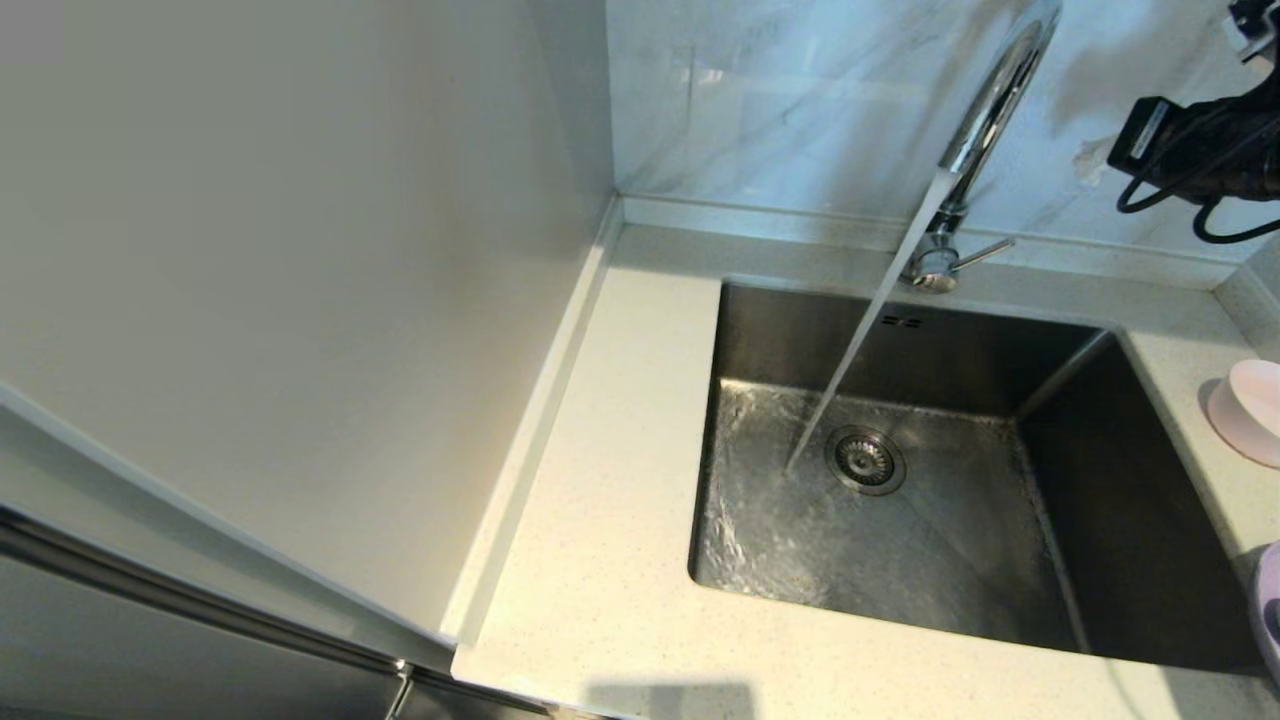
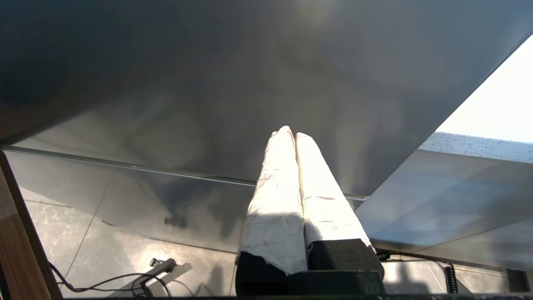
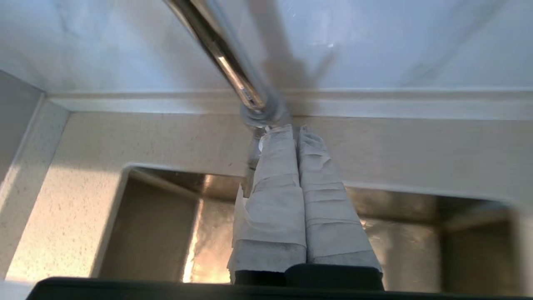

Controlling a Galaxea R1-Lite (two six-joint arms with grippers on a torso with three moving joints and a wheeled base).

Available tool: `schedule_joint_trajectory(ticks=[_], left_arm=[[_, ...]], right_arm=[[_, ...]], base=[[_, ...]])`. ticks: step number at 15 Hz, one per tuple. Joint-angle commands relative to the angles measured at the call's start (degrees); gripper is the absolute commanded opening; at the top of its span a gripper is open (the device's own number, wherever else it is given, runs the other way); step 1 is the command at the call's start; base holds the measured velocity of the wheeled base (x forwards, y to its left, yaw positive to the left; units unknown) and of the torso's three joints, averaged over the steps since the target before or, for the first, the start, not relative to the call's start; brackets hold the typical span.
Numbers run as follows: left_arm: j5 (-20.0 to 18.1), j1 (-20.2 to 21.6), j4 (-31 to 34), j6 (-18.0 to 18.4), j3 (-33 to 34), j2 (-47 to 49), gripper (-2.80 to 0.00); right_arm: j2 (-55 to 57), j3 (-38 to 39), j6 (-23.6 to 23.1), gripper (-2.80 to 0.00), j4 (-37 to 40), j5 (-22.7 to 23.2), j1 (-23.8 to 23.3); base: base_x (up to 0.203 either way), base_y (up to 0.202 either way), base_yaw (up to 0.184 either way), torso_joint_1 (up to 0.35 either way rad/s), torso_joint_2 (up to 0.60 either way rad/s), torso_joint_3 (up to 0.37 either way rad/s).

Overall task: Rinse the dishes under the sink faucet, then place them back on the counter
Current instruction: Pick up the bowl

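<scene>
The robot's right gripper should next move to the pale pink bowl and close on the bowl's rim (image 1: 1232,389), on the side facing the sink.
Water runs from the chrome faucet (image 1: 990,110) in a slanted stream (image 1: 860,350) into the steel sink (image 1: 1100,520), landing beside the round drain (image 1: 865,460). The pale pink bowl (image 1: 1250,410) sits on the counter (image 1: 600,520) at the sink's right. A sliver of the lavender plate-bowl (image 1: 1268,600) shows nearer me on that side. The spoon is out of view. My right arm (image 1: 1200,150) hangs high at the back right. The right gripper (image 3: 293,131) is shut and empty, its tips well above and to the right of the faucet (image 3: 225,54) base. My left gripper (image 2: 291,133) is shut and empty, off the counter.
A tall pale panel (image 1: 300,250) walls the counter's left side. The marble wall (image 1: 800,90) rises behind the raised back edge. The faucet's thin lever (image 1: 985,252) sticks out to the right. My left gripper faces a grey panel (image 2: 208,83) above a floor with cables (image 2: 125,279).
</scene>
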Motion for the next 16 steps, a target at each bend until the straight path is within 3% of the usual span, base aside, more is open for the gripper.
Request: schedule_joint_trajectory(ticks=[1,5,10,11,13,16], left_arm=[[0.0,0.0,0.0,0.0,0.0,0.0,-2.8],[0.0,0.0,0.0,0.0,0.0,0.0,-2.8],[0.0,0.0,0.0,0.0,0.0,0.0,-2.8],[-0.1,0.0,0.0,0.0,0.0,0.0,-2.8],[0.0,0.0,0.0,0.0,0.0,0.0,-2.8],[0.0,0.0,0.0,0.0,0.0,0.0,-2.8]], right_arm=[[-6.5,1.3,-2.7,-2.8,4.0,0.1,-2.7],[-16.7,9.6,-21.0,-2.8,22.8,0.2,-7.7],[-32.4,32.9,-40.9,-2.8,29.5,-2.0,-8.8],[-34.4,34.9,-43.6,-2.8,32.4,-3.3,-8.8],[-34.6,32.7,-44.8,-2.8,40.8,-4.2,-9.4],[-32.2,31.2,-45.0,-2.8,43.0,-4.6,-13.9]], base=[[0.0,0.0,0.0,0.0,0.0,0.0],[0.0,0.0,0.0,0.0,0.0,0.0],[0.0,0.0,0.0,0.0,0.0,0.0],[0.0,0.0,0.0,0.0,0.0,0.0],[0.0,0.0,0.0,0.0,0.0,0.0],[0.0,0.0,0.0,0.0,0.0,0.0]])
